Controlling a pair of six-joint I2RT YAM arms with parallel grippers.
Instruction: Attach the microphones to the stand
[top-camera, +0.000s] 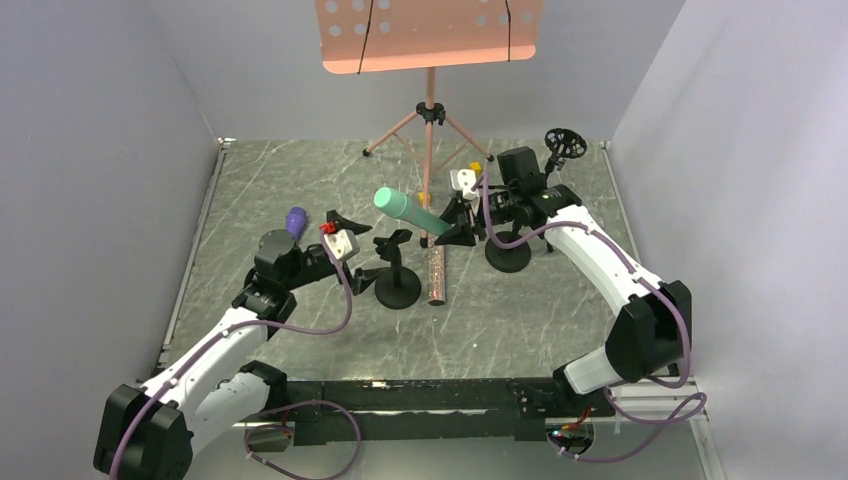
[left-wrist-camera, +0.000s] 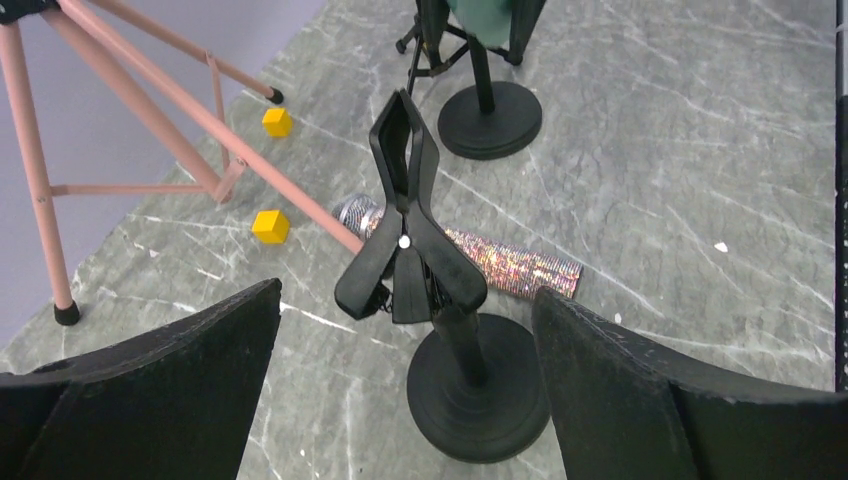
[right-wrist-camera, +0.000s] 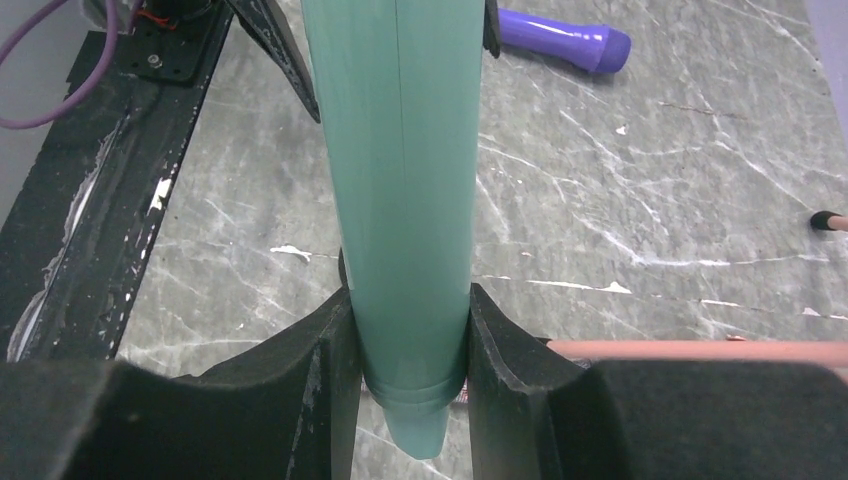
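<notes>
The robot's right gripper will release the mint-green microphone in the near stand's black clip (top-camera: 403, 234), between the open fingers of the left gripper.
My right gripper (right-wrist-camera: 405, 330) is shut on the tail end of the mint-green microphone (right-wrist-camera: 400, 200), which slants up to the left in the top view (top-camera: 408, 210). In the left wrist view its green body sits between the fingers of my right gripper. My left gripper (left-wrist-camera: 407, 290) is open and empty, its fingers on either side of the near stand's black clip (left-wrist-camera: 405, 230), not touching it. The glittery microphone (left-wrist-camera: 500, 262) lies flat on the table to the right of that stand. The purple microphone (top-camera: 296, 220) lies at the left, and at the top in the right wrist view (right-wrist-camera: 565, 38).
A pink music stand (top-camera: 430, 110) stands at the back; its tripod legs (left-wrist-camera: 200, 120) reach toward the microphone stands. Two yellow cubes (left-wrist-camera: 270, 226) (left-wrist-camera: 277, 122) lie by its legs. Walls close in the table on three sides. A black rail (right-wrist-camera: 110, 200) runs along the near edge.
</notes>
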